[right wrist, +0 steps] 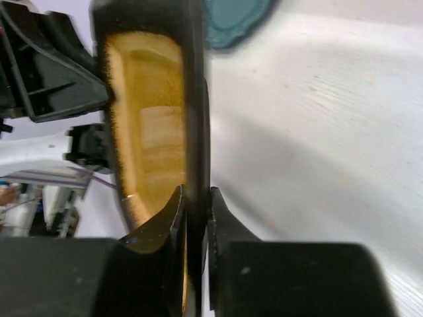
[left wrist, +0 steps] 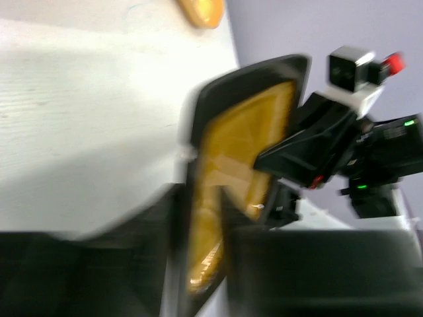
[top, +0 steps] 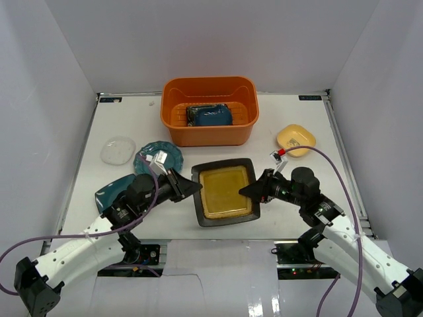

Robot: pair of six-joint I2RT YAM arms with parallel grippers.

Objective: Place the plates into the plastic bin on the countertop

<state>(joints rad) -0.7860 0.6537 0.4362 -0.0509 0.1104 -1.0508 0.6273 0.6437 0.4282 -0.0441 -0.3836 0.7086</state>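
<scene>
The dark square plate, which hangs just above the countertop, will be let go by my right gripper so that it rests on the blue leaf-shaped plate inside the orange plastic bin (top: 209, 110).
A dark square plate with a gold centre (top: 227, 191) (left wrist: 238, 145) (right wrist: 149, 125) hangs well above the countertop (top: 297, 185), between the two arms. My left gripper (top: 196, 187) (left wrist: 205, 264) straddles its left rim; that wrist view is blurred. My right gripper (top: 246, 191) (right wrist: 196, 198) is shut on the right rim, one finger on each face. The orange plastic bin (top: 211, 135) stands at the back centre and holds a blue leaf-shaped plate (top: 213, 115) over a dark one.
On the left lie a teal scalloped plate (top: 158, 157) (right wrist: 234, 23), a small clear plate (top: 117, 150) and a teal plate (top: 109, 193) partly under my left arm. A small yellow plate (top: 295, 139) (left wrist: 200, 10) sits at the right. White walls surround the counter.
</scene>
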